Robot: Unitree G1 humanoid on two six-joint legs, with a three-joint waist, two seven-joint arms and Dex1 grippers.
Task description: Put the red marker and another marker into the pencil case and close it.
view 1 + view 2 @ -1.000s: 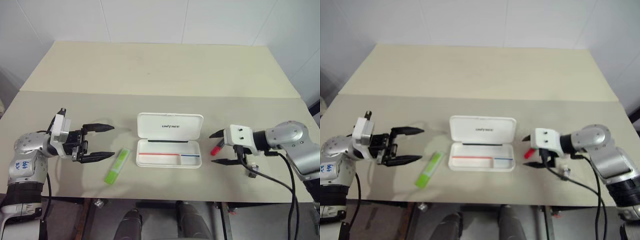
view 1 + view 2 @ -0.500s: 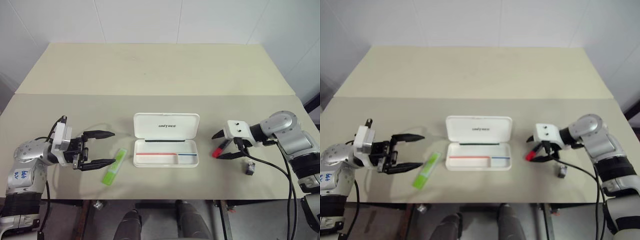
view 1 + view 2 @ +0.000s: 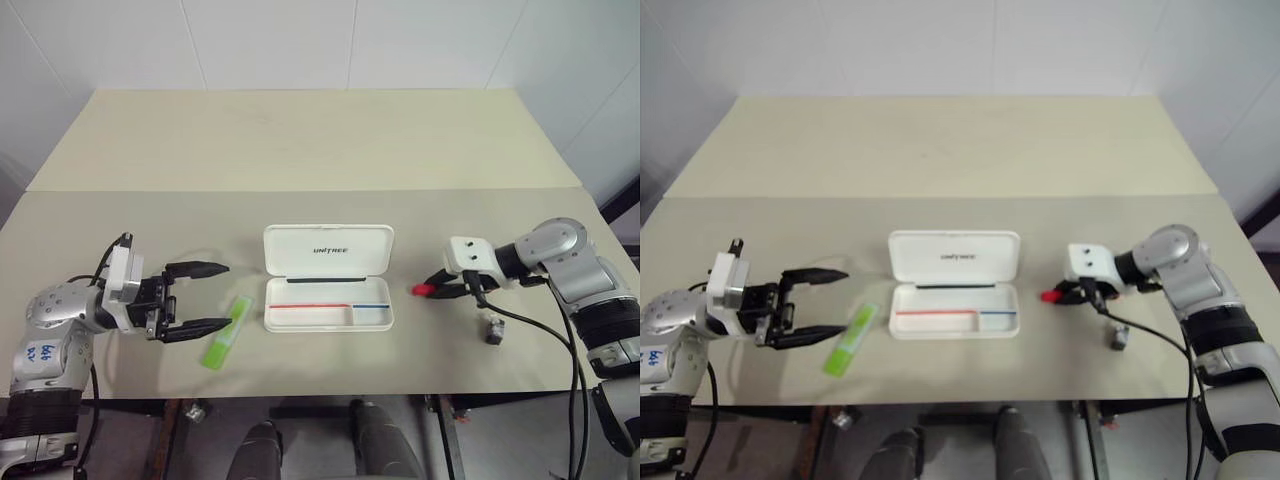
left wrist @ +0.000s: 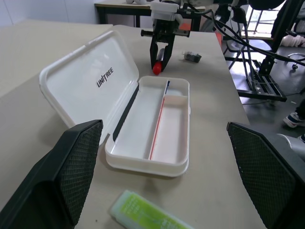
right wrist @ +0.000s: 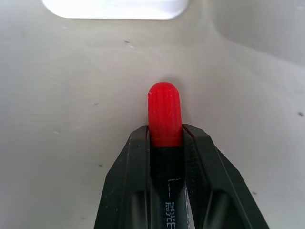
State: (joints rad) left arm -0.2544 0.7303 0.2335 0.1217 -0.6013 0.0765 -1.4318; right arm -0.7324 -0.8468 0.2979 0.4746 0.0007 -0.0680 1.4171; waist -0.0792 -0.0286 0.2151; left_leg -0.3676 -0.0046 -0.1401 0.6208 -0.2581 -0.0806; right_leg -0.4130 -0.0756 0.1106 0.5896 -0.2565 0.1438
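Observation:
My right gripper will let go of the red marker inside the pencil case, between the black strip and the red line [image 3: 327, 290].
The pencil case [image 3: 328, 250] lies open at the table's middle, white, its lid tilted back. To its right my right gripper [image 3: 437, 288] is shut on the red marker [image 3: 422, 289] low over the table. The marker's red tip [image 5: 164, 112] sticks out past the fingers, pointing toward the case. The lime-green marker [image 3: 226, 334] lies just left of the case. My left gripper [image 3: 226, 295] hovers open left of the green marker, its fingers [image 4: 71, 176] aimed at the case with nothing between them.
A small dark grey object [image 3: 492, 331] lies on the table by my right forearm, with a black cable running past it. The table has a seam across its width behind the case, and its front edge is close to the green marker.
My right gripper's jaws have closed on the red marker, which lay between them before. The left gripper has stayed in place and open.

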